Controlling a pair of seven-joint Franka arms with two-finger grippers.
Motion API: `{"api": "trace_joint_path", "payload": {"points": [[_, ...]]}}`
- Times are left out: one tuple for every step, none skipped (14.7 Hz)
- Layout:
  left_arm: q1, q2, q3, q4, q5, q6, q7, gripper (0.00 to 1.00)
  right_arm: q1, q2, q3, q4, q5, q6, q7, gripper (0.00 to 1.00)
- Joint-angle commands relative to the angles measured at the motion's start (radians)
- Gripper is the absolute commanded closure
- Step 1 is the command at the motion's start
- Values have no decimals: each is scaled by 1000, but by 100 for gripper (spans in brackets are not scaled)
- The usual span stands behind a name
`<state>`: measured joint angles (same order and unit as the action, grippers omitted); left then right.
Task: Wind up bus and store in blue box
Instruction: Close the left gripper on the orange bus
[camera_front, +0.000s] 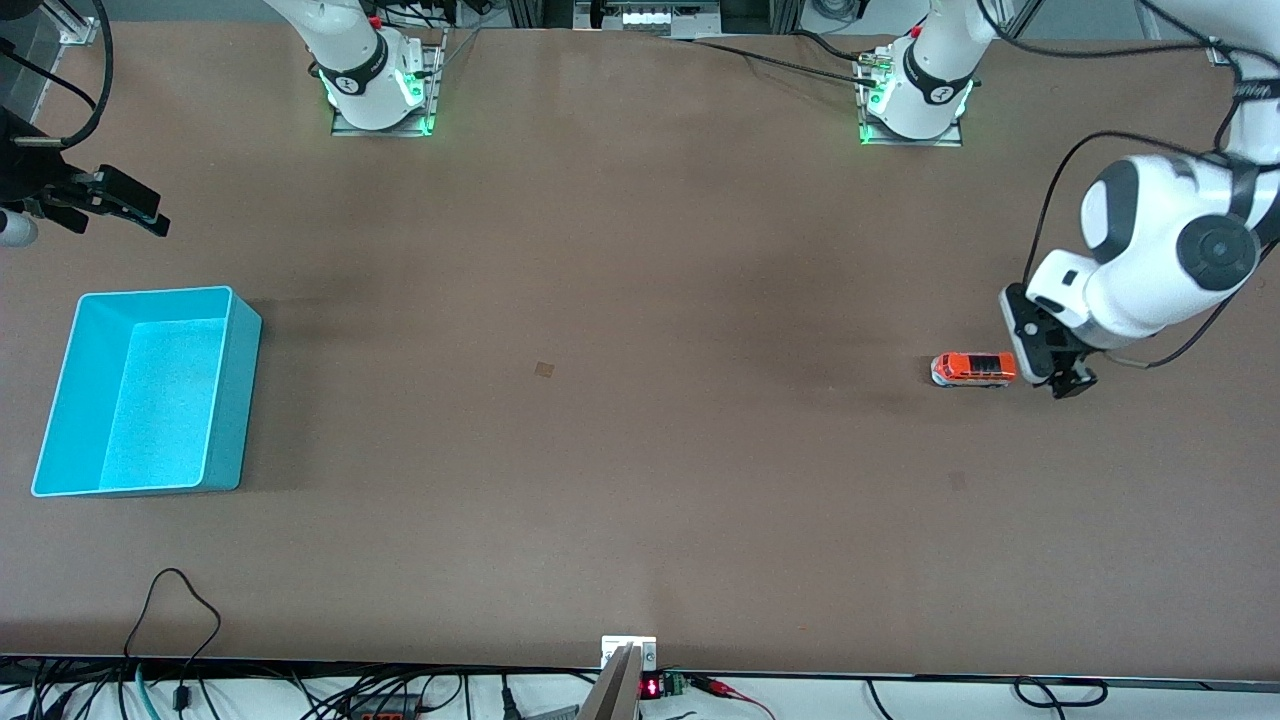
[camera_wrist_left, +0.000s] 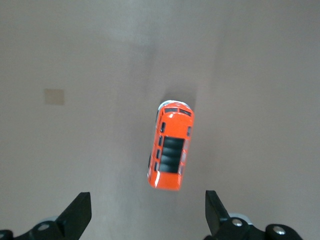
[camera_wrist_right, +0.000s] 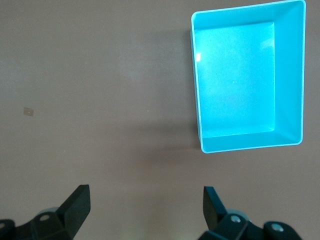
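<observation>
The robot's left gripper should close on the long sides of the orange bus (camera_front: 984, 370) (camera_wrist_left: 171, 153), next to the dark panel on the bus's roof.
The small orange bus (camera_front: 973, 369) stands on the brown table toward the left arm's end, its white-grey front end turned toward the right arm's end. It also shows in the left wrist view (camera_wrist_left: 170, 152), just ahead of the fingertips. My left gripper (camera_front: 1066, 382) (camera_wrist_left: 147, 215) is open and empty, held well above the table near the bus's rear end, not touching it. The blue box (camera_front: 236, 400) lies empty at the right arm's end and shows in the right wrist view (camera_wrist_right: 250, 142). My right gripper (camera_front: 140, 212) (camera_wrist_right: 145, 212) is open and empty, held above the table near the box.
A small tan patch (camera_front: 544, 369) marks the table's middle; it also shows in the left wrist view (camera_wrist_left: 54, 96) and the right wrist view (camera_wrist_right: 30, 111). Cables (camera_front: 180, 610) run along the table edge nearest the front camera. The arm bases (camera_front: 380, 90) stand at the farthest edge.
</observation>
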<state>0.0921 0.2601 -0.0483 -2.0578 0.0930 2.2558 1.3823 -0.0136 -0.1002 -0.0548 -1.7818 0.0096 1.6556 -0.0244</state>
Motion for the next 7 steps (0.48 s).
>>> {"api": "trace_joint_path", "payload": {"points": [[3, 82, -7, 19, 16, 63, 34, 0, -6, -6, 7, -8, -13, -5, -14, 0], [3, 105, -7, 19, 24, 88, 46, 0, -6, -6, 7, -10, -13, -5, -14, 0], [3, 126, -7, 18, 27, 100, 70, 0, -6, -4, 7, -10, -13, -4, -14, 0], [3, 137, -7, 10, 27, 100, 76, 0, -6, -4, 7, -10, -13, -1, -14, 0], [3, 137, -7, -10, 28, 100, 84, 0, -6, -3, 7, -8, -13, 0, -14, 0], [3, 137, -7, -25, 28, 103, 89, 0, -6, -1, 7, -10, -13, -2, -15, 0], [3, 136, -7, -39, 28, 119, 89, 0, -5, -1, 7, -10, -13, -2, -15, 0]]}}
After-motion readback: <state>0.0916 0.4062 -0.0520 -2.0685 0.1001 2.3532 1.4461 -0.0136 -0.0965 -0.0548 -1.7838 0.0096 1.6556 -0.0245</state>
